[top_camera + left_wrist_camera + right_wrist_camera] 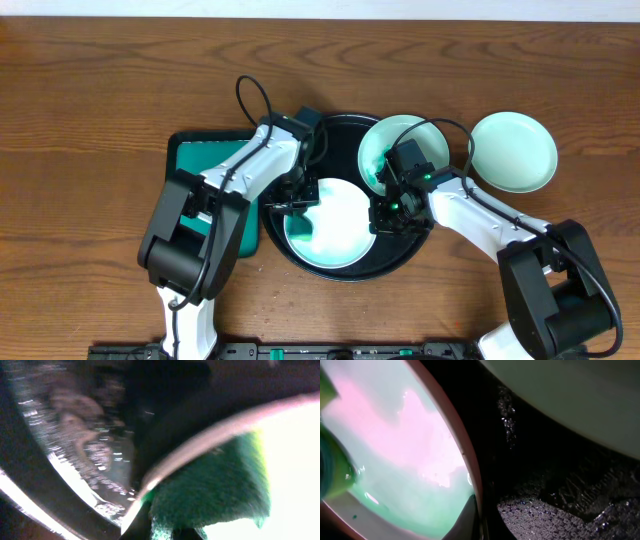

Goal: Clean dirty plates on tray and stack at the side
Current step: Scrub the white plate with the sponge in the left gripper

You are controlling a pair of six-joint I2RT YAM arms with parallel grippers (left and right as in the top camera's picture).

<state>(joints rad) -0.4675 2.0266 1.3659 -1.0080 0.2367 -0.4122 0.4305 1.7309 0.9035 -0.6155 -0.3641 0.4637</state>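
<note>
I should use my left gripper to set the green sponge down on the middle of the rectangular green tray's wet bottom (213,195) and let it go there.
A smeared plate (338,228) lies in the round black tray (345,128). My left gripper (298,198) is shut on a green sponge (215,490), which is pressed against the inside of that plate's left rim (220,430). At the plate's right edge my right gripper (390,214) is shut on the rim (472,485), one finger inside and one outside. The plate's inside (400,455) is mostly white, with a faint green tint. A second plate (398,148) with a green smear leans on the tray's upper right rim. The third plate (514,150) sits on the table to the right and looks clean.
A rectangular green tray (205,160) with a black rim lies left of the round tray, partly under my left arm. The tray's floor (555,510) is wet and speckled. Bare wooden table (100,90) surrounds everything.
</note>
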